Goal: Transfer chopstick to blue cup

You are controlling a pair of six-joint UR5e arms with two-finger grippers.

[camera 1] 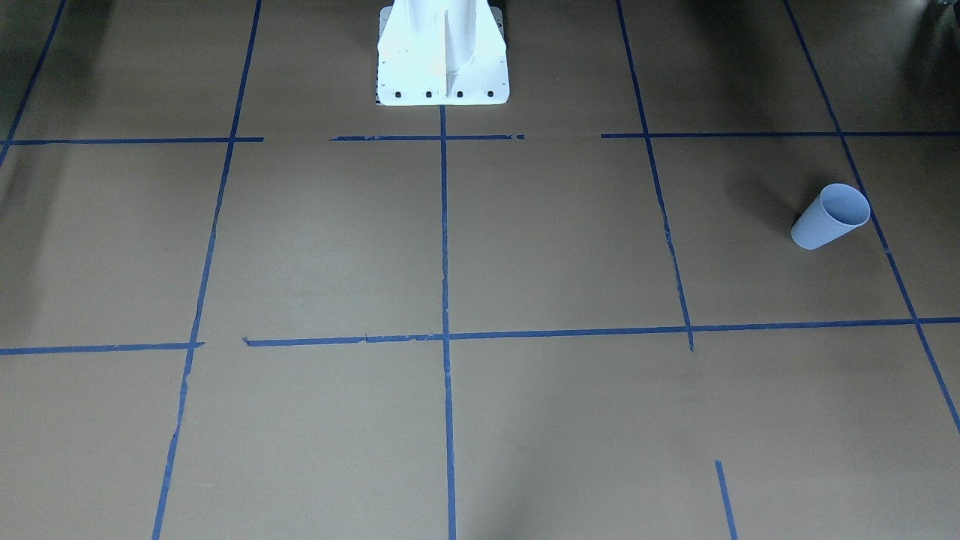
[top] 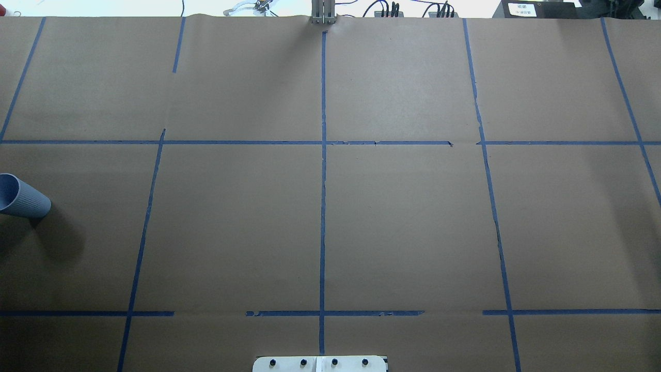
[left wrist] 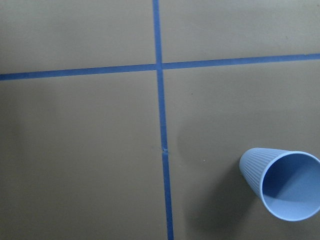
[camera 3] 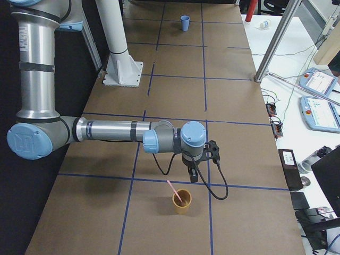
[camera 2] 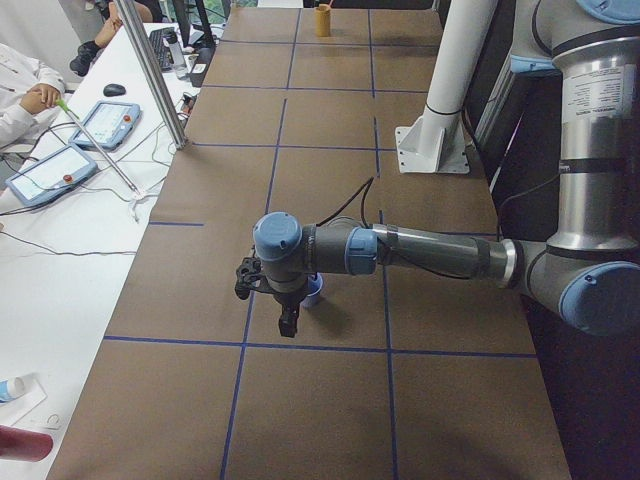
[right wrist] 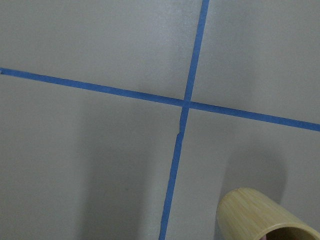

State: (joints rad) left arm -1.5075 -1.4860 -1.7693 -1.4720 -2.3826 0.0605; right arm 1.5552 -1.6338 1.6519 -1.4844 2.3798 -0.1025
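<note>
Next, I close my left gripper on the rim (camera 1: 865, 199) (left wrist: 263, 194) of the blue cup, on the side next to the nearest blue tape line.
The blue cup (camera 1: 831, 216) stands upright on the brown paper at the table's end on my left; it also shows in the overhead view (top: 20, 195) and the left wrist view (left wrist: 282, 182). It looks empty. My left gripper (camera 2: 287, 323) hangs just beside the blue cup (camera 2: 313, 291), partly hiding it; I cannot tell whether it is open or shut. One pale pink straw (camera 3: 174, 190) leans in a tan bamboo cup (camera 3: 181, 202) at the other end. My right gripper (camera 3: 194, 175) hangs just above and beside that cup; I cannot tell its state.
The white robot base (camera 1: 442, 52) stands at the middle of the robot's edge of the table. Blue tape lines cross the brown paper. Along the far edge there is a metal post (camera 2: 150, 70), tablets (camera 2: 50, 172) and an operator's hand (camera 2: 40, 98).
</note>
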